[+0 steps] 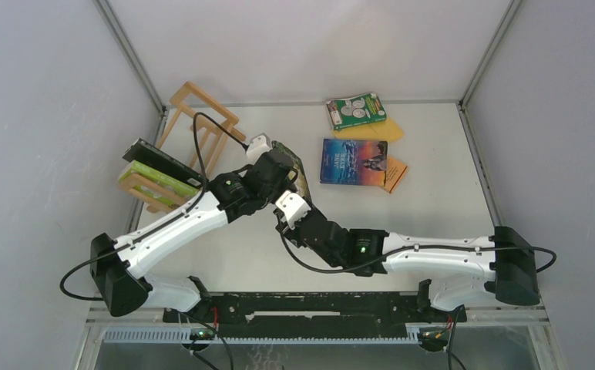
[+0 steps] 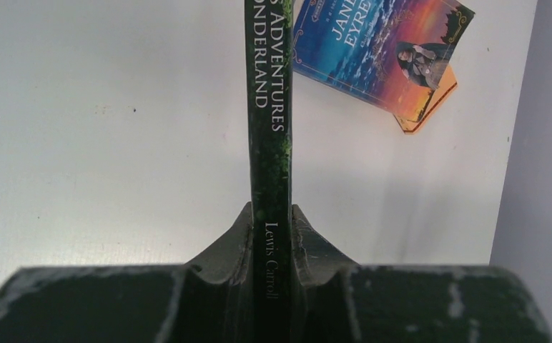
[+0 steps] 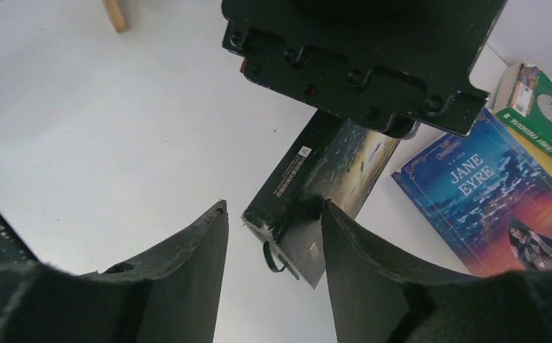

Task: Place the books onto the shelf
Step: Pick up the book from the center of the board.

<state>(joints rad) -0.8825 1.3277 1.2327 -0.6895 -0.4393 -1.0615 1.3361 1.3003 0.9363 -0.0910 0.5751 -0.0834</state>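
My right gripper will grip the dark green book by its lower corner (image 3: pixel 274 232) while my left gripper holds its spine, and only then will my left gripper take the book's page edge.
My left gripper (image 2: pixel 271 214) is shut on the spine of a dark green book (image 2: pixel 267 107), holding it upright over the table; from above the book (image 1: pixel 300 166) shows at the table's middle, beside the left gripper (image 1: pixel 283 164). Just beneath it my right gripper (image 3: pixel 274 206) stands open, with the book's lower corner (image 3: pixel 309 214) ahead of its fingertips, close to the right one. The light-wood shelf (image 1: pixel 202 116) stands at the far left and carries a black book (image 1: pixel 159 160) and a lime-green book (image 1: pixel 154 179). My right gripper (image 1: pixel 285 193) is partly hidden under the left arm.
A blue book (image 1: pixel 354 160) lies right of centre on an orange one (image 1: pixel 396 174). Further back, a green book with white circles (image 1: pixel 356 110) rests on a yellow one (image 1: pixel 383 131). Grey walls close in the table on the left, back and right.
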